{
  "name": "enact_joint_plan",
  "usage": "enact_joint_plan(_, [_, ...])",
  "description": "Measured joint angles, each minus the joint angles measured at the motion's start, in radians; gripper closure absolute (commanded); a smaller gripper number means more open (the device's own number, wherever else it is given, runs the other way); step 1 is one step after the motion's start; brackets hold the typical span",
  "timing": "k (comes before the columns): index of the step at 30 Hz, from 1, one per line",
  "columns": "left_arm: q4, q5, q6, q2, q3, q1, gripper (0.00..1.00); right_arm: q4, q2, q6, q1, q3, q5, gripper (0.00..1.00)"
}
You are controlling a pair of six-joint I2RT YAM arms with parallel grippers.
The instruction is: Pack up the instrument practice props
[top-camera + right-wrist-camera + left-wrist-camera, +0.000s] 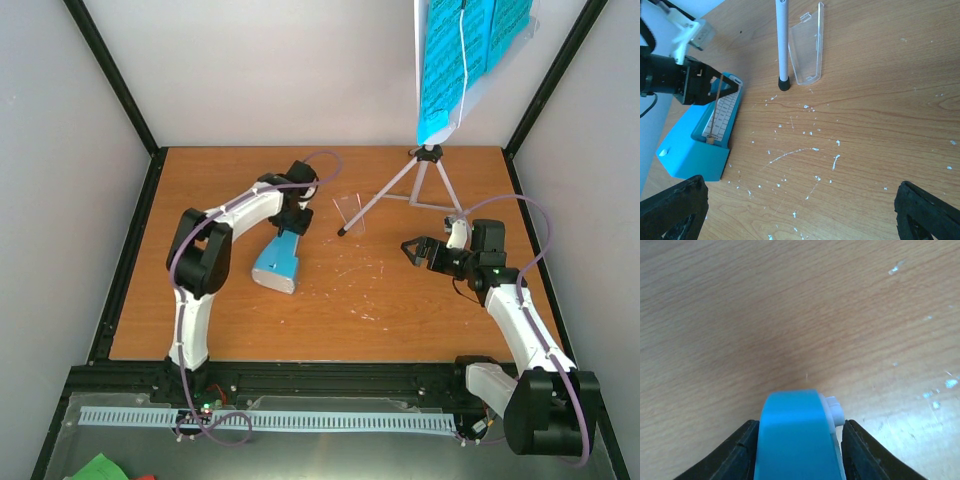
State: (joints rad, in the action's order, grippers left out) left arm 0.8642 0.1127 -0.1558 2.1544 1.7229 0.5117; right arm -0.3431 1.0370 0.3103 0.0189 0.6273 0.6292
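My left gripper is holding the light-blue metronome. It will let go of it upright on the wood point(304, 275) between the metronome's wide base and the white flecks.
The light-blue metronome point(277, 265) is held tilted in my left gripper, white face point(720, 115) to the side. My left gripper point(290, 228) is at its narrow top end. In the left wrist view the two black fingers point(740, 450) press against the blue body point(795, 440) and its white side knob point(834, 410). The grey music stand point(425, 180) stands at the back on its tripod, with bright-blue sheet-music pages point(460, 60) on its desk. Right of centre, my right gripper point(422, 250) hovers wide open over bare table point(800, 190), holding nothing.
A clear plastic cover point(350, 208) lies beside the foot of one tripod leg point(782, 40), between the two grippers. White flecks and scratches point(790, 152) mark the wood under the right gripper. Black frame posts and grey walls enclose the table.
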Motion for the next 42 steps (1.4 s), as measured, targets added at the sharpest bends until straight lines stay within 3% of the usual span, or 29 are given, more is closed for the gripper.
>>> enact_joint_plan(9, [-0.222, -0.047, -0.01, -0.356, -0.338, 0.001, 0.8, -0.001, 0.001, 0.0, 0.0, 0.0, 0.008, 0.0])
enact_joint_plan(17, [-0.495, -0.15, 0.019, -0.587, -0.598, 0.006, 0.78, -0.001, 0.005, 0.0, 0.0, -0.001, 0.021, 0.0])
enact_joint_plan(33, [-0.905, -0.222, 0.164, -0.789, -0.83, 0.08, 0.76, -0.077, -0.01, -0.019, 0.0, 0.019, -0.014, 0.0])
enact_joint_plan(42, [-1.007, -0.257, 0.195, -0.801, -0.928, 0.08, 0.75, -0.09, -0.036, -0.017, 0.0, 0.022, -0.019, 0.0])
